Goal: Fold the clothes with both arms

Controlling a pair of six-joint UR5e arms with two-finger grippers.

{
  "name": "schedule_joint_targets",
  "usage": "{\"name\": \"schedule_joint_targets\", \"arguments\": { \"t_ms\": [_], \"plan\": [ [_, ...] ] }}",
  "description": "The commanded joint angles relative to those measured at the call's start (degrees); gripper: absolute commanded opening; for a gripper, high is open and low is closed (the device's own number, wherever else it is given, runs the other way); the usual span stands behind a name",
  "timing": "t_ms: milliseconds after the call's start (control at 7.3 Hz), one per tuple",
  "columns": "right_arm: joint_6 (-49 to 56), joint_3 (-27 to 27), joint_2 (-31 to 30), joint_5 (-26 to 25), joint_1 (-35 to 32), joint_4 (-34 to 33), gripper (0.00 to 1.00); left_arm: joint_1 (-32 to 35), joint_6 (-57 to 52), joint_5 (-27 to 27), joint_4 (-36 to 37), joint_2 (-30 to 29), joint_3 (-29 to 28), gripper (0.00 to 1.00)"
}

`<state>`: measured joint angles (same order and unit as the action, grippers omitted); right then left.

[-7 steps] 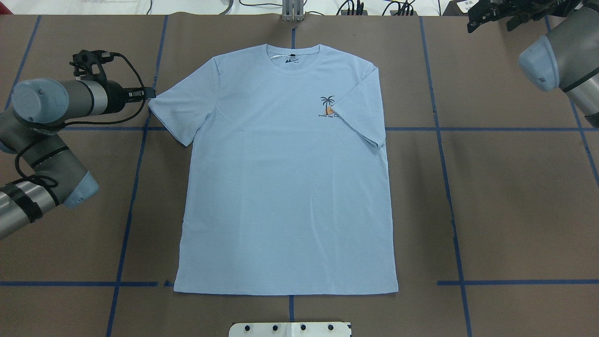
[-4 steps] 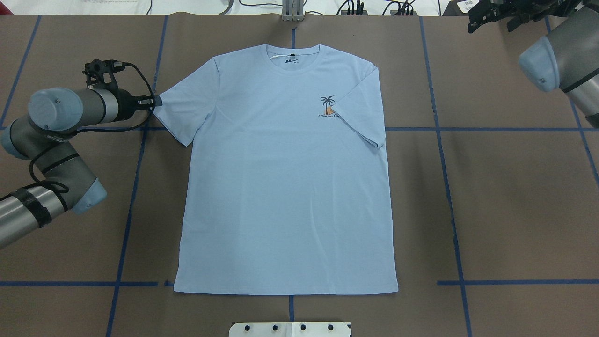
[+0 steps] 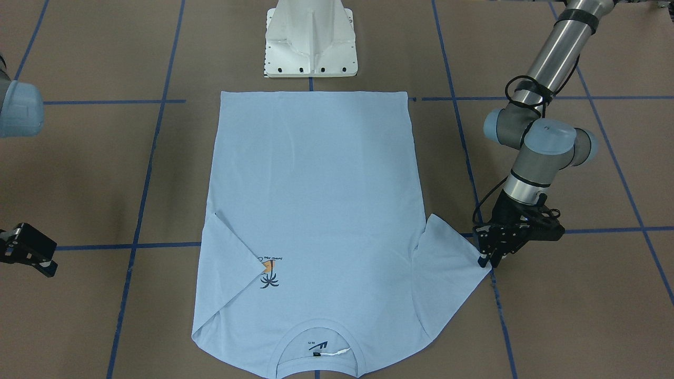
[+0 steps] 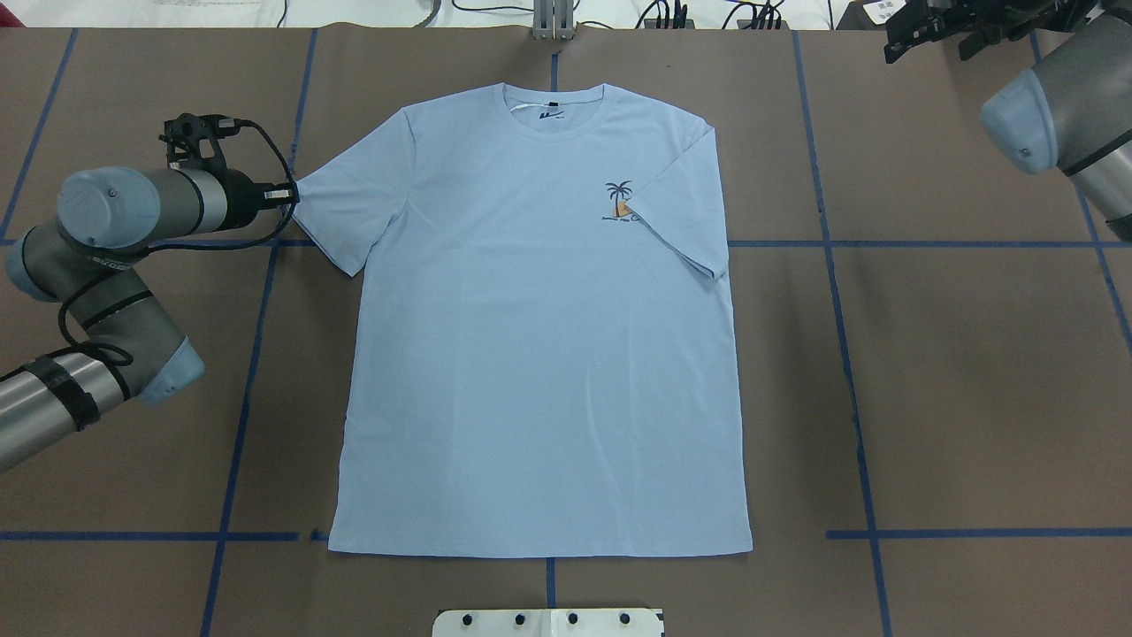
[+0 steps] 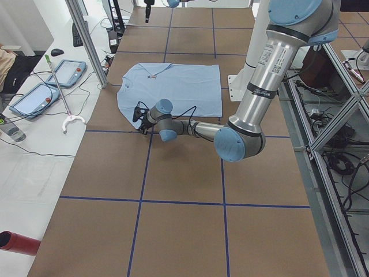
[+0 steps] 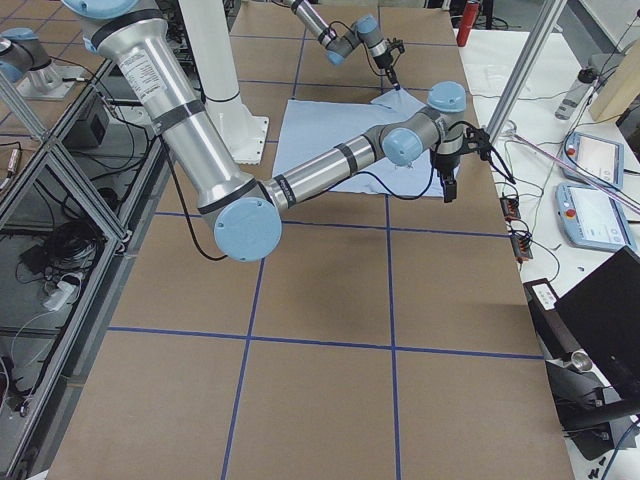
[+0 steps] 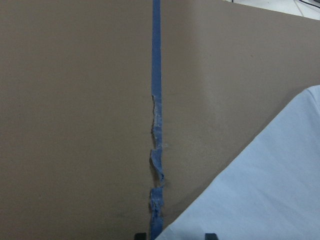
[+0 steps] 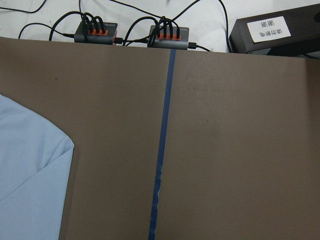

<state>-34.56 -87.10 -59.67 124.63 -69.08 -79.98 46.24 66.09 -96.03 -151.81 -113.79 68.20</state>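
I need to release the sleeve corner from my left gripper on the chest inside its seam, so that it is level with the palm print (image 3: 375, 252).
The light blue T-shirt (image 4: 539, 354) lies flat and face up on the brown table, collar at the far edge. The sleeve on the overhead view's right (image 4: 685, 208) is folded in over the chest, beside the palm print (image 4: 619, 202). The other sleeve (image 4: 345, 208) is spread out. My left gripper (image 4: 290, 190) sits low at that sleeve's tip. In the left wrist view its fingertips (image 7: 141, 235) are still a little apart, closing, with the sleeve corner (image 7: 260, 190) between them. My right gripper (image 4: 929, 31) hangs open over the far right corner, away from the shirt.
The white pedestal base (image 3: 310, 39) stands at the near edge behind the hem. Blue tape lines (image 4: 831, 243) grid the table. Power strips with cables (image 8: 132, 34) and a labelled black box (image 8: 272, 30) lie past the far edge. Tablets (image 5: 43, 86) rest on a side table.
My left arm moved mainly down, lowering its gripper at the spread sleeve's tip; over the last half second it barely moved. The right arm stayed still.
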Motion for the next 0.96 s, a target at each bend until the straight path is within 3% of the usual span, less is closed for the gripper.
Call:
{"name": "schedule_joint_targets", "arguments": {
  "t_ms": [0,274,548,822],
  "plan": [
    [-0.07,0.0,-0.01,0.0,0.0,0.0,1.0,-0.01,0.53,1.18,1.24,-0.82,1.66,0.0],
    [-0.42,-0.09,-0.09,-0.09,0.0,0.0,1.0,-0.53,0.79,2.5,14.97,-3.27,8.75,0.0],
    [-0.68,-0.09,-0.09,-0.09,0.09,0.0,1.0,-5.96,7.53,6.45,29.48,-11.32,10.11,0.0],
    [-0.69,0.0,-0.09,-0.18,0.09,0.0,1.0,-8.88,11.42,6.9,36.91,-17.06,9.85,0.0]
  ]
}}
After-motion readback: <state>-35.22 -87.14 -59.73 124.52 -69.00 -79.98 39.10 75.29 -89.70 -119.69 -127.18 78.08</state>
